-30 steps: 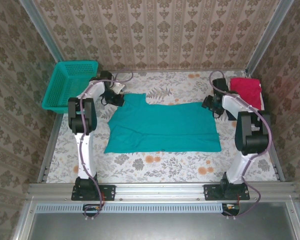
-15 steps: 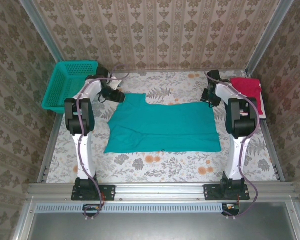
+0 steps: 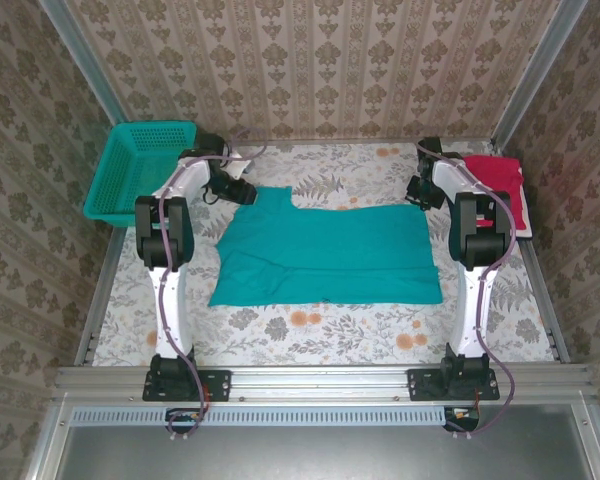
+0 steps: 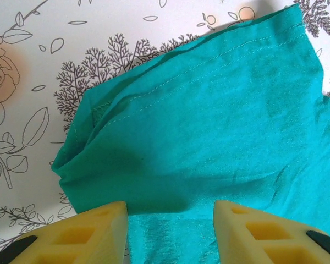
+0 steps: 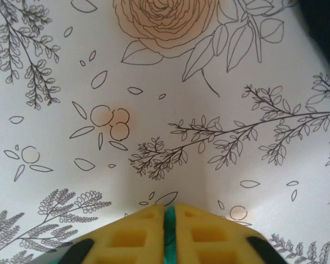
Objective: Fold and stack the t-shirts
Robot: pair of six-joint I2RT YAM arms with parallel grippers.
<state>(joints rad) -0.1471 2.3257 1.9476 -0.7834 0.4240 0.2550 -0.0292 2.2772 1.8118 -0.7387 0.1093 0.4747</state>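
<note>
The teal t-shirt's sleeve lies loose between my left gripper's open fingers; it should go lower and pinch the sleeve's edge (image 4: 168,212) before both grippers fold.
A teal-green t-shirt (image 3: 325,255) lies spread flat across the middle of the floral table. At its far left corner my left gripper (image 3: 242,192) stands open, its yellow fingers (image 4: 91,234) straddling the rumpled sleeve (image 4: 209,126). My right gripper (image 3: 421,192) is at the far right corner of the shirt, shut on a thin edge of teal cloth (image 5: 170,237) that shows between its pads. A folded red t-shirt (image 3: 494,184) rests at the far right on a dark navy one, of which a strip (image 5: 323,22) shows.
A teal plastic mesh basket (image 3: 143,165) sits at the far left edge of the table. Metal posts (image 3: 528,75) and patterned walls (image 3: 310,65) close in the back and sides. Bare floral tabletop (image 3: 320,330) runs along the front of the shirt.
The right arm has reached a little farther back at the shirt's far right corner; the left has hardly moved. The right gripper moved up beside the red shirt; the teal shirt's far right edge has shifted slightly.
</note>
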